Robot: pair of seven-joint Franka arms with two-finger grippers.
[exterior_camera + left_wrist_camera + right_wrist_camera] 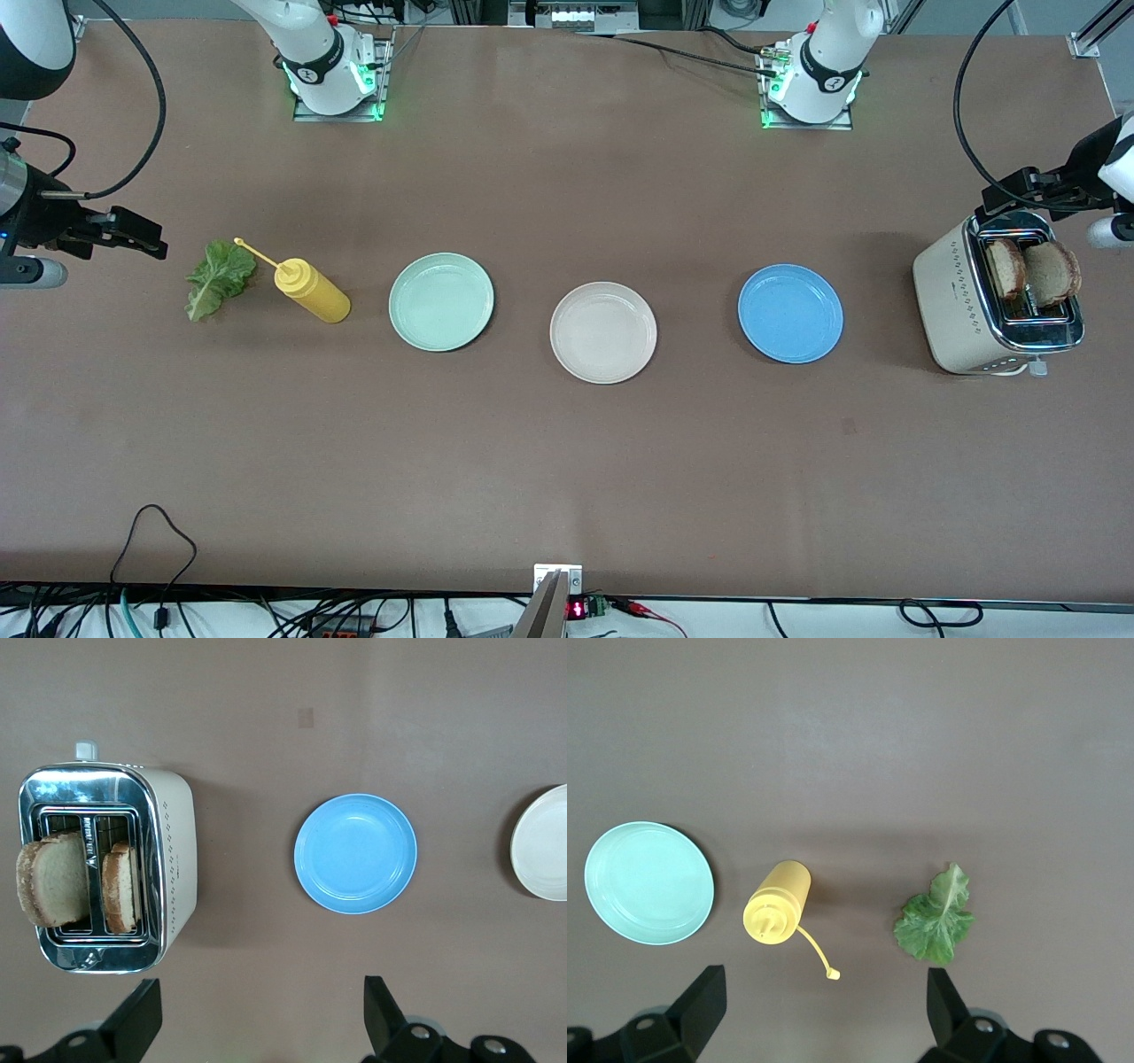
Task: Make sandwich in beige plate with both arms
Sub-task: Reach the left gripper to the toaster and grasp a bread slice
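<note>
I should close my left gripper on the end (1005, 245) (118, 920) away from the toaster's lever of the bread slice nearer the blue plate.
The beige plate (603, 332) lies bare at mid-table between a mint-green plate and a blue one; its edge shows in the left wrist view (542, 843). Two bread slices (1005, 268) (1052, 273) stand upright in a toaster's slots, also seen as bread slices (53, 879) (120, 888). A green lettuce leaf (217, 277) (935, 920) lies flat toward the right arm's end. My left gripper (1005, 197) (261, 992) hangs open and holding nothing over the table beside the toaster. My right gripper (137, 235) (824, 979) hangs open, holding nothing, over the table by the lettuce.
A cream and chrome toaster (997, 301) (173, 859) stands at the left arm's end. A yellow squeeze bottle (312, 291) (777, 904) stands between the lettuce and the mint-green plate (441, 301) (648, 881). The blue plate (790, 313) (355, 853) lies between the beige plate and the toaster.
</note>
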